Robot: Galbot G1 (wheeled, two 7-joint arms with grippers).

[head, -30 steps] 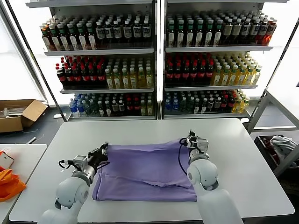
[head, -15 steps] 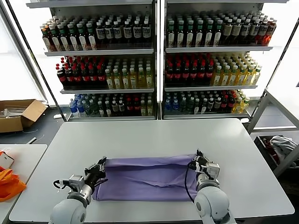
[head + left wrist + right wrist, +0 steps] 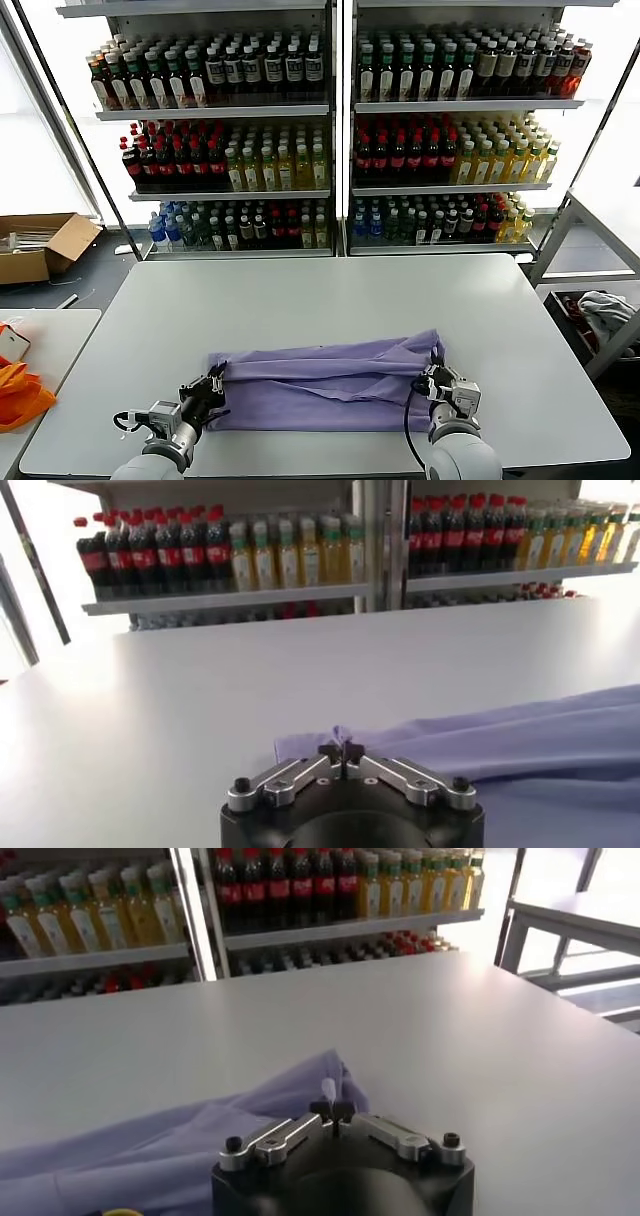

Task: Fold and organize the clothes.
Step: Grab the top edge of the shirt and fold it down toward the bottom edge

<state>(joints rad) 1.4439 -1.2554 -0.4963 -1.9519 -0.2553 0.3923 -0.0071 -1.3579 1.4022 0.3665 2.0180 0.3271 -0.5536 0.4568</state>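
Note:
I can see my left gripper pinches only a small peak at the T-shirt's corner, so I will open it and grab a thicker bunch of that end (image 3: 234, 372) before folding the band.
One of the clothes, a lavender T-shirt (image 3: 325, 385), lies doubled over lengthwise as a wide band on the near half of the white table (image 3: 330, 295). My left gripper (image 3: 213, 384) is shut on its left corner; in the left wrist view a small peak of cloth (image 3: 342, 737) stands pinched in that gripper (image 3: 342, 750). At the right corner my right gripper (image 3: 437, 375) is shut on the fabric, and its wrist view shows a cloth tip (image 3: 326, 1086) rising from the closed gripper (image 3: 332, 1110). Both grippers sit low near the table's front edge.
Shelves of bottled drinks (image 3: 330, 130) stand behind the table. A cardboard box (image 3: 40, 245) lies on the floor at the left, an orange item (image 3: 20, 392) on a side table, and a metal rack (image 3: 600, 250) at the right.
Both grippers have pulled the shirt's held edge toward the table's front, folding the garment over itself into a narrower band. Both arms have sunk lower in the head view.

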